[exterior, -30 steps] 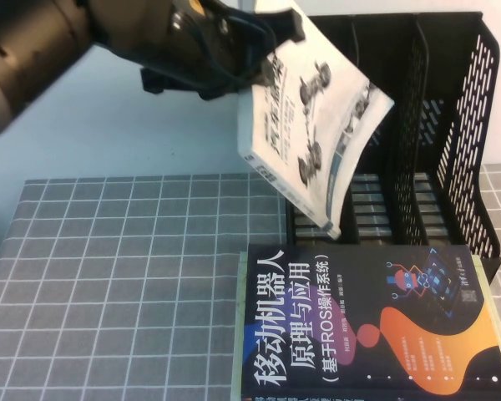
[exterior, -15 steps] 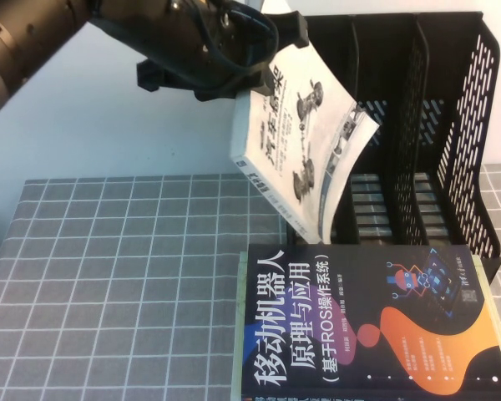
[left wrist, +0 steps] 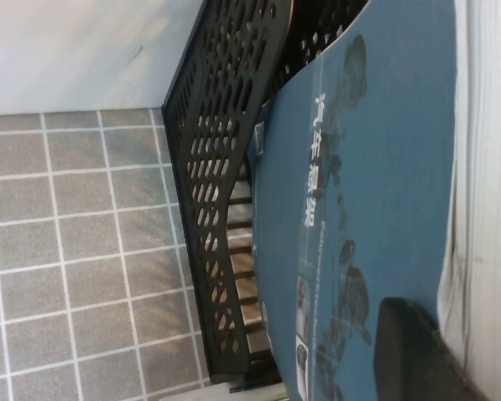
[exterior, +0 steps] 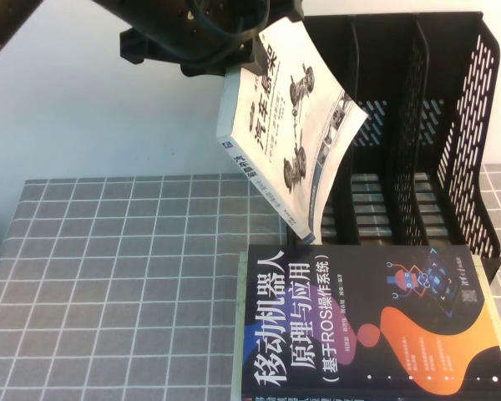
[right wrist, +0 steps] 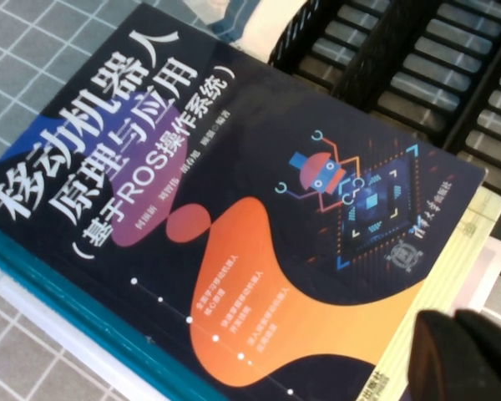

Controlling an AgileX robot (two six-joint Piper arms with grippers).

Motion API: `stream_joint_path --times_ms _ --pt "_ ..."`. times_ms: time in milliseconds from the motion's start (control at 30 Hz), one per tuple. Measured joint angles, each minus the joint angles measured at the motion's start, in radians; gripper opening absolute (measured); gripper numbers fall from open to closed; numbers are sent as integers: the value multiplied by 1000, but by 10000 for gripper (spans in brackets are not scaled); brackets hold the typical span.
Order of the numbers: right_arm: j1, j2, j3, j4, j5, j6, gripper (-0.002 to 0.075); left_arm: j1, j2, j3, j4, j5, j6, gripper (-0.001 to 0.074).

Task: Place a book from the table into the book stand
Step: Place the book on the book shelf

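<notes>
My left gripper has the white book. It will release the book upright in the black stand's end compartment (exterior: 312,236) (left wrist: 263,355) beside the open grid cloth.
The white book (exterior: 296,125) hangs tilted in the air, its lower corner just in front of the left compartment of the black book stand (exterior: 451,125). My left gripper (exterior: 265,43) is shut on the book's upper edge at the top of the high view. In the left wrist view one dark finger (left wrist: 416,351) presses on the book's blue back cover (left wrist: 367,192), with the book stand's slotted side wall (left wrist: 217,167) beside it. My right gripper (right wrist: 476,355) hovers shut and holding nothing over the corner of the stacked books on the table (exterior: 134,267).
A dark navy book (exterior: 367,326) with orange shapes lies flat right in front of the stand, on top of a pale yellow-green book (right wrist: 438,284). The stand's three compartments hold nothing. Grid cloth stretches to the left of the books.
My left gripper has carried the white book to the left and a little up. The book has turned, but its front cover still faces the high camera. The navy book has not moved.
</notes>
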Motion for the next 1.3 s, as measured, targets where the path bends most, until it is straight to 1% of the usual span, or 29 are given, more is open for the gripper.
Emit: stream_joint_path --times_ms 233,467,667,900,933,1033,1200,1300 --pt "0 0 0 8 0 0 -3 0 0 -9 23 20 -3 111" --pt "0 0 0 11 0 0 -3 -2 0 -93 74 82 -18 111" --pt "0 0 0 13 0 0 -3 -2 -2 -120 90 72 -58 111" --pt "0 0 0 13 -11 0 -3 -5 35 -121 100 5 -107 111" --pt "0 0 0 13 -15 0 -3 -11 46 -121 100 -9 -115 111" --pt "0 0 0 15 -36 0 -3 -44 88 -121 175 -36 -160 111" --pt "0 0 0 15 -52 0 -3 -113 155 -121 299 -42 -233 111" --pt "0 0 0 19 -52 1 -3 -145 192 -121 338 -57 -268 111"
